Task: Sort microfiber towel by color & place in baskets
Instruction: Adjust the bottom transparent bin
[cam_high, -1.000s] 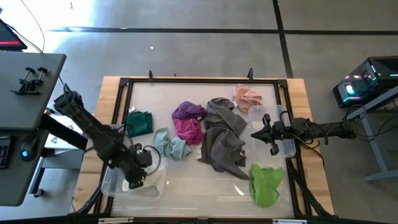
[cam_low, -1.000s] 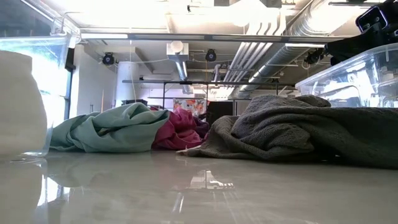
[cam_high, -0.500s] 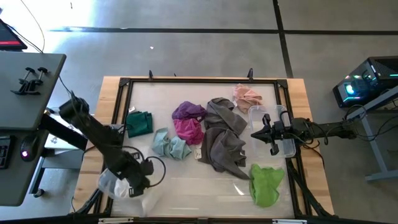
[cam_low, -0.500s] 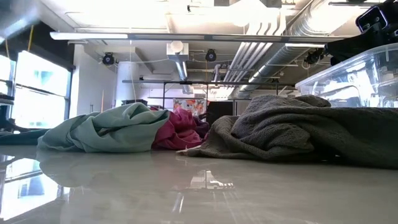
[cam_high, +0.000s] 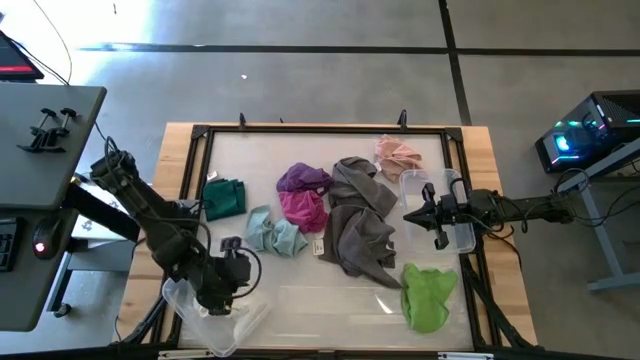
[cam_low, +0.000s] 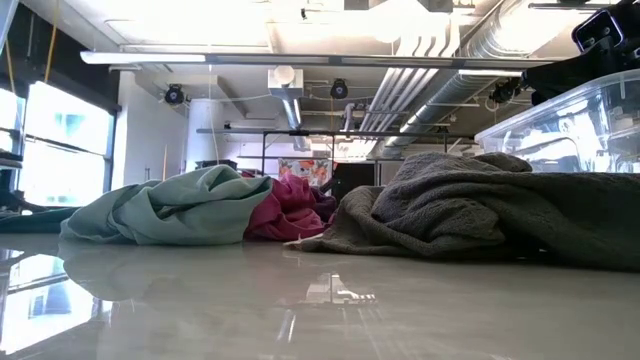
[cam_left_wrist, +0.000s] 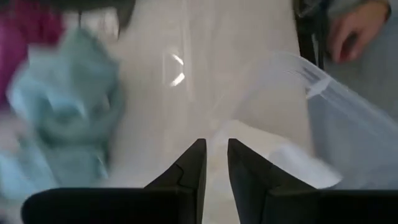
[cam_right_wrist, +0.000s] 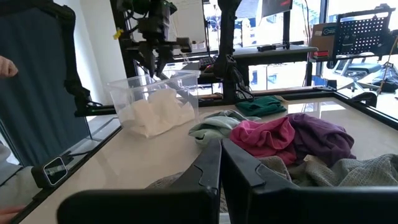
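Observation:
The wide clear basket stands crooked to the black frame, so my left gripper needs to retake the rim (cam_left_wrist: 239, 93) facing the pale blue towel and swing the basket square.
The wide clear basket (cam_high: 215, 318) stands askew at the table's near left corner with a white towel (cam_right_wrist: 155, 112) inside. My left gripper (cam_left_wrist: 216, 146) is shut on its rim. Loose on the table lie dark green (cam_high: 224, 196), purple (cam_high: 303, 180), magenta (cam_high: 303, 208), pale blue (cam_high: 275, 232), grey (cam_high: 360, 225), pink (cam_high: 397, 155) and lime green (cam_high: 428, 295) towels. My right gripper (cam_right_wrist: 221, 163) is shut and level above the smaller basket (cam_high: 458, 236) at the right. My left gripper pinches the basket's clear rim (cam_left_wrist: 219, 132) between its two fingers, one finger inside the wall and one outside. The fingers (cam_right_wrist: 155, 62) come from above, slanting down. The basket sits tilted in the hold; whether its bottom touches the table I cannot tell.
A black frame (cam_high: 320, 130) runs around the tabletop. A person's hand (cam_left_wrist: 354, 28) shows beyond the table's near edge. Bare tabletop lies along the near edge between the wide basket and the lime green towel.
My left gripper has risen at the near left corner, rolling its wrist. The wide basket with the white towel has turned about and tipped from lying square, and it has left the low view.

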